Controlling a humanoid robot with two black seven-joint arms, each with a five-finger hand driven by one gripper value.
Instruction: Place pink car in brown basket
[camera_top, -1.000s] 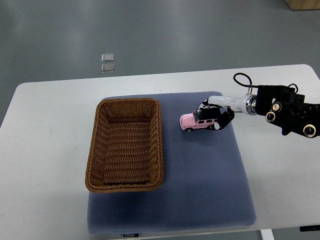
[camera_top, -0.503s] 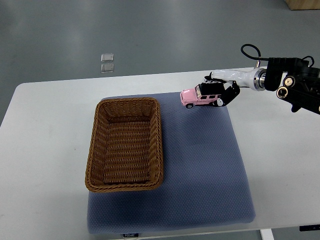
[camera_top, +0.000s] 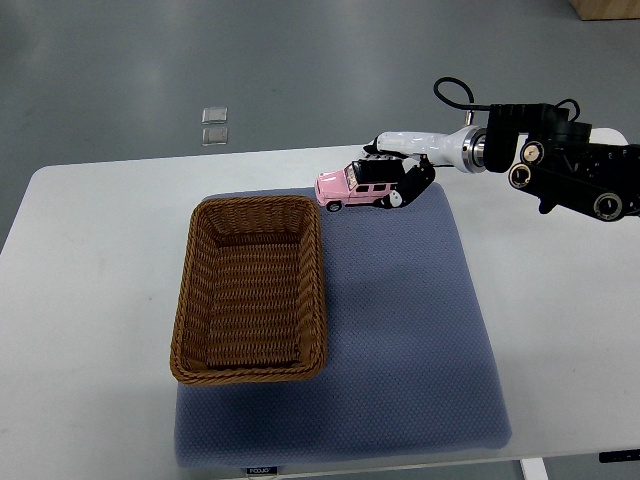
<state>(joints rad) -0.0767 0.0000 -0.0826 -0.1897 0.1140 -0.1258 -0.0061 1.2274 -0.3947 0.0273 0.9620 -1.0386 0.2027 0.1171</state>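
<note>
My right gripper needs to let go of the pink car inside the far half of the brown basket (camera_top: 268, 262).
The pink car (camera_top: 350, 188) is a small toy jeep held in the air by my right hand (camera_top: 398, 176), whose fingers are shut on its rear end. It hangs over the far edge of the blue mat, just right of the far right corner of the brown basket (camera_top: 252, 290). The basket is an empty woven rectangle lying on the left part of the mat. My right arm (camera_top: 560, 170) comes in from the right edge. The left arm is out of view.
A blue-grey mat (camera_top: 400, 330) covers the middle of the white table (camera_top: 90, 300). Two small clear squares (camera_top: 214, 125) lie on the grey floor beyond the table's far edge.
My right hand has lifted the pink car off the mat and carried it up and to the left, toward the basket's far right corner.
</note>
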